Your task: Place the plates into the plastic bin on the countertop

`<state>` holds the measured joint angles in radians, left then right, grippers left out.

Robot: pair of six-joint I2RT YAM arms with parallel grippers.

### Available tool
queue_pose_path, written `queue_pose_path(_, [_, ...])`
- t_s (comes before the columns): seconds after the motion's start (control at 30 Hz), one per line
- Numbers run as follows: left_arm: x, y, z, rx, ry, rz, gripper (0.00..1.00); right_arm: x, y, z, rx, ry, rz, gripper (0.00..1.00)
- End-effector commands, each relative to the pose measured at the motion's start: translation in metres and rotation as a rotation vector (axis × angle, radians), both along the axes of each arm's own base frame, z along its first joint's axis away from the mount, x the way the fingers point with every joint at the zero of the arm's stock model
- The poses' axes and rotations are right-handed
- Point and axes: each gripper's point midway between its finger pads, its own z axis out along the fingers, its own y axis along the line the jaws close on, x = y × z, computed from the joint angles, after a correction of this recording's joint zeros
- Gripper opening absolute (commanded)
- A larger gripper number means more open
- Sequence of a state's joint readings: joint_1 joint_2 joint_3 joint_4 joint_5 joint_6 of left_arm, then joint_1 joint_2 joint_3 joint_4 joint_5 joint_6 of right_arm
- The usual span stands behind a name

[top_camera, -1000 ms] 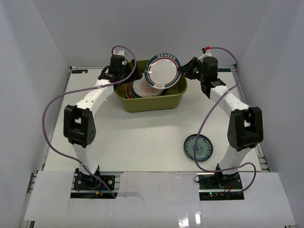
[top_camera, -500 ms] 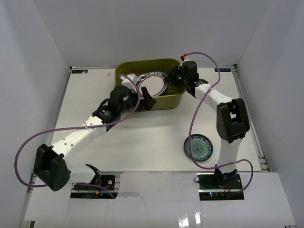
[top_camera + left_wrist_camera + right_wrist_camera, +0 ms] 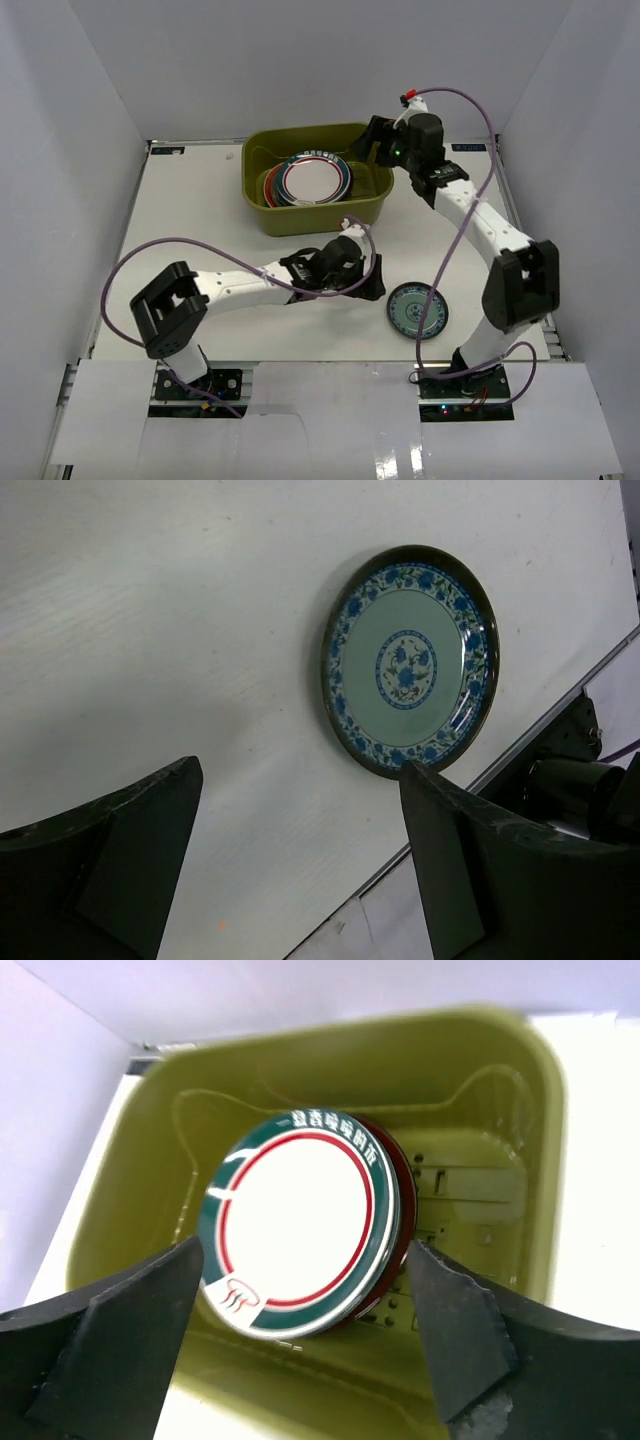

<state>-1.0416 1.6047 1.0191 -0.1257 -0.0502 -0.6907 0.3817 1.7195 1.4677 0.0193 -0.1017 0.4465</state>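
Note:
My left gripper is going to close on the small teal plate's rim [image 3: 389, 300] [image 3: 329, 698], on the side that faces its open fingers.
The olive-green plastic bin [image 3: 300, 222] stands at the back of the white countertop [image 3: 200, 220] and holds a stack of plates. On top lies the red-teal ringed white plate [image 3: 315, 178], also filling the right wrist view [image 3: 300, 1225]. My right gripper [image 3: 374, 138] hovers open over the bin's far right corner, its jaws wide on either side of that plate [image 3: 305, 1248] and gripping nothing. A small teal plate [image 3: 417, 310] lies flat on the countertop at the front right. My left gripper [image 3: 372, 287] is low just left of it, open and empty [image 3: 300, 770], with the teal plate [image 3: 408, 660] ahead of its fingers.
White walls close in the countertop on three sides. The table's front edge and a dark mount [image 3: 570, 780] run just beyond the teal plate. The left arm stretches low across the front of the table; purple cables loop from both arms.
My right gripper opened and let go of the ringed plate, which now lies on the stack in the bin. My left arm swung from the bin down toward the small teal plate.

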Motion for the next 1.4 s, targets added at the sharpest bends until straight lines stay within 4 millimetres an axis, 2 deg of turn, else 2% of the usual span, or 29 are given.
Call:
queue_pose_path(0.0, [-0.003,-0.035,-0.001,-0.046,0.001,-0.023,0.89,-0.027,-0.028,0.056,-0.018,-0.158,-0.025,0.84])
queue_pose_path(0.03, [-0.004,-0.045,0.001,-0.061,0.004,-0.039,0.88,-0.044,-0.038,0.060,-0.017,-0.171,-0.029,0.73])
queue_pose_path(0.13, [-0.009,-0.064,-0.017,-0.051,0.038,-0.079,0.83,-0.065,-0.063,0.067,-0.007,-0.198,-0.074,0.48])
queue_pose_path(0.17, [-0.015,-0.070,-0.022,-0.054,0.062,-0.112,0.82,-0.080,-0.072,0.069,0.001,-0.210,-0.085,0.45])
queue_pose_path(0.2, [-0.017,-0.073,-0.027,-0.047,0.072,-0.123,0.81,-0.086,-0.080,0.070,0.008,-0.218,-0.100,0.43])
queue_pose_path(0.23, [-0.018,-0.075,-0.042,-0.021,0.089,-0.127,0.77,-0.100,-0.084,0.082,0.029,-0.252,-0.092,0.43])
queue_pose_path(0.27, [-0.017,-0.079,-0.044,-0.021,0.091,-0.131,0.75,-0.107,-0.084,0.071,0.042,-0.232,-0.087,0.42])
queue_pose_path(0.3, [-0.018,-0.080,-0.059,0.004,0.107,-0.139,0.69,-0.119,-0.082,0.078,0.066,-0.254,-0.059,0.43])
queue_pose_path(0.4, [-0.016,-0.081,-0.072,0.043,0.109,-0.136,0.54,-0.129,-0.080,0.064,0.086,-0.233,-0.043,0.44])
queue_pose_path(0.43, [-0.015,-0.080,-0.080,0.063,0.110,-0.132,0.43,-0.133,-0.081,0.062,0.086,-0.231,-0.040,0.44])
queue_pose_path(0.5, [-0.014,-0.078,-0.084,0.073,0.114,-0.123,0.33,-0.137,-0.082,0.064,0.091,-0.239,-0.040,0.45])
queue_pose_path(0.63, [-0.017,-0.079,-0.084,0.052,0.120,-0.117,0.00,-0.146,-0.076,0.068,0.135,-0.229,0.001,0.45])
queue_pose_path(0.7, [-0.017,-0.079,-0.076,0.041,0.106,-0.120,0.00,-0.154,-0.071,0.070,0.170,-0.223,0.037,0.47])
queue_pose_path(0.73, [-0.015,-0.079,-0.069,0.031,0.093,-0.119,0.00,-0.156,-0.071,0.073,0.176,-0.227,0.041,0.48])
queue_pose_path(0.77, [-0.012,-0.081,-0.045,-0.002,0.052,-0.125,0.00,-0.158,-0.071,0.075,0.182,-0.230,0.044,0.48])
queue_pose_path(0.87, [0.006,-0.074,0.011,-0.070,-0.078,-0.084,0.00,-0.171,-0.075,0.101,0.212,-0.288,0.046,0.51])
queue_pose_path(0.9, [0.012,-0.070,0.057,-0.151,-0.140,-0.066,0.00,-0.180,-0.076,0.125,0.237,-0.346,0.062,0.50])
queue_pose_path(0.97, [0.034,-0.054,0.103,-0.231,-0.191,-0.020,0.00,-0.191,-0.076,0.150,0.262,-0.406,0.082,0.50])
queue_pose_path(1.0, [0.037,-0.044,0.138,-0.301,-0.216,-0.027,0.00,-0.197,-0.078,0.163,0.274,-0.442,0.083,0.50])
queue_pose_path(1.03, [0.059,-0.027,0.159,-0.338,-0.239,0.015,0.00,-0.203,-0.080,0.179,0.284,-0.482,0.085,0.50])
queue_pose_path(1.07, [0.065,-0.019,0.176,-0.376,-0.246,0.014,0.00,-0.209,-0.082,0.188,0.290,-0.508,0.083,0.50])
queue_pose_path(1.1, [0.085,0.004,0.199,-0.409,-0.278,0.057,0.00,-0.212,-0.083,0.193,0.294,-0.523,0.083,0.50])
queue_pose_path(1.13, [0.097,0.017,0.218,-0.428,-0.309,0.088,0.00,-0.214,-0.082,0.194,0.294,-0.536,0.093,0.50])
queue_pose_path(1.17, [0.109,0.031,0.223,-0.416,-0.316,0.120,0.00,-0.216,-0.080,0.194,0.295,-0.545,0.109,0.51])
queue_pose_path(1.2, [0.135,0.056,0.228,-0.396,-0.346,0.188,0.00,-0.218,-0.076,0.190,0.297,-0.539,0.139,0.51])
queue_pose_path(1.23, [0.152,0.071,0.240,-0.393,-0.369,0.232,0.00,-0.216,-0.073,0.184,0.303,-0.522,0.149,0.51])
queue_pose_path(1.27, [0.165,0.085,0.235,-0.362,-0.362,0.271,0.00,-0.212,-0.067,0.175,0.297,-0.492,0.176,0.52])
queue_pose_path(1.3, [0.190,0.112,0.233,-0.333,-0.377,0.344,0.00,-0.209,-0.064,0.168,0.294,-0.468,0.191,0.52])
queue_pose_path(1.37, [0.220,0.131,0.217,-0.269,-0.369,0.415,0.00,-0.202,-0.057,0.153,0.285,-0.417,0.220,0.52])
